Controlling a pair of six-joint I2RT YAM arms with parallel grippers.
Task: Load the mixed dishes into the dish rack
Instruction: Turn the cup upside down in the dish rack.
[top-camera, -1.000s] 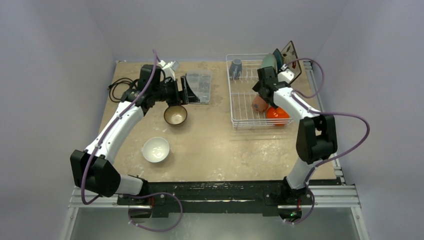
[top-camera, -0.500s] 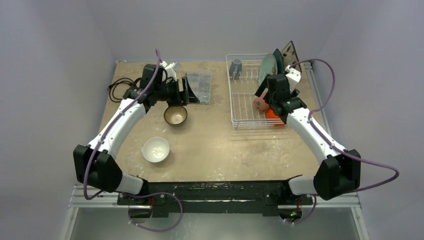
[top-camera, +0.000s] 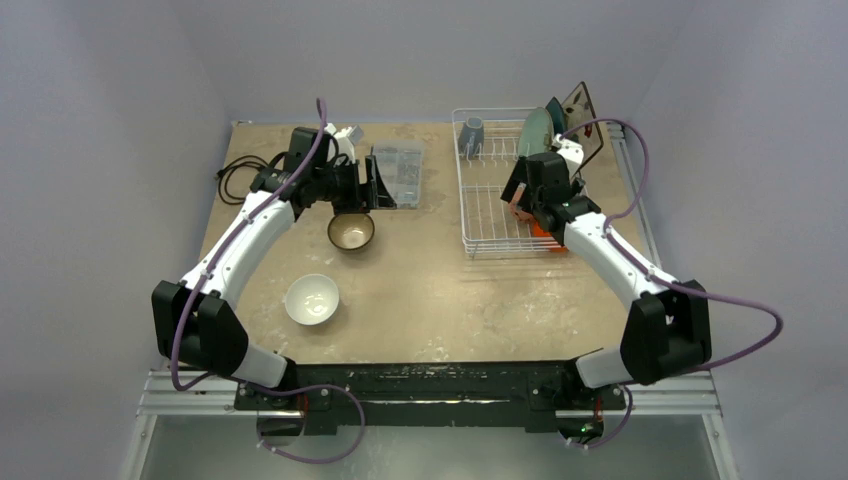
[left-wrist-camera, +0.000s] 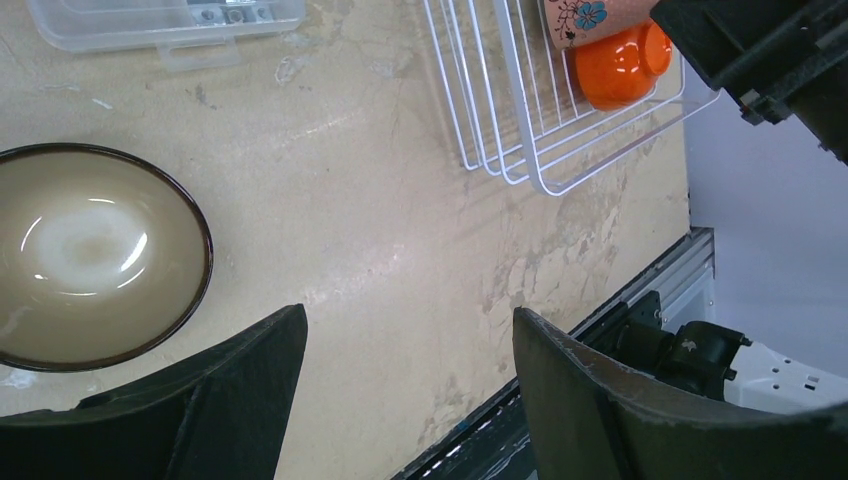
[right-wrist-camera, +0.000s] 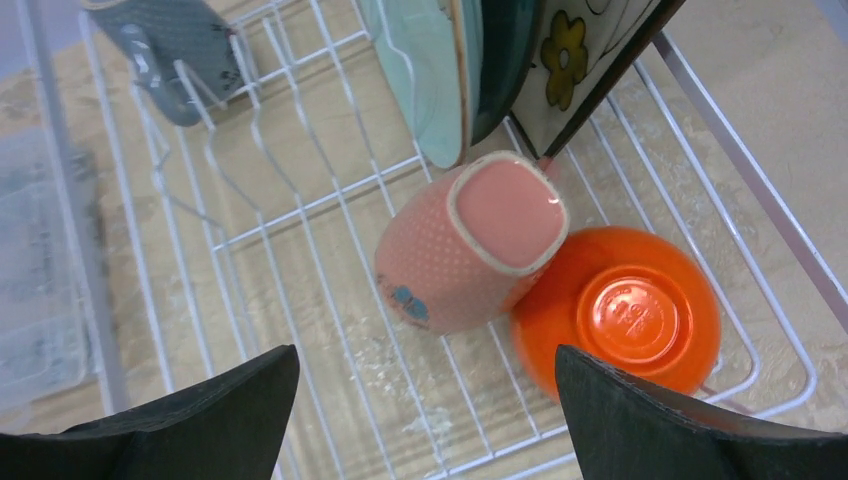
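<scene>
The upturned salmon-pink mug leans askew on the orange bowl; next my right gripper grasps the mug's body (right-wrist-camera: 438, 262) and stands it straight in the rack.
The white wire dish rack (top-camera: 487, 215) stands at the back right. In the right wrist view it holds a grey-blue mug (right-wrist-camera: 175, 45), a pale green plate (right-wrist-camera: 425, 70), a dark teal plate (right-wrist-camera: 500, 60) and a floral plate (right-wrist-camera: 580, 50) upright, plus an upturned salmon-pink mug (right-wrist-camera: 470, 245) leaning on an upturned orange bowl (right-wrist-camera: 620, 310). My right gripper (right-wrist-camera: 425, 355) hangs open above the rack, just short of the mug, holding nothing. My left gripper (left-wrist-camera: 408, 312) is open over bare table beside the brown bowl (left-wrist-camera: 95, 255). The white bowl (top-camera: 311, 299) sits nearer the front.
A clear plastic compartment box (top-camera: 400, 170) lies right behind my left gripper (top-camera: 378, 186). Black cable (top-camera: 235, 178) is coiled at the table's back left. The right arm (left-wrist-camera: 770, 60) reaches over the rack's near corner.
The right arm's elbow swung out to the right and the gripper shifted over the salmon mug, which rests in the rack. The left arm barely moved.
</scene>
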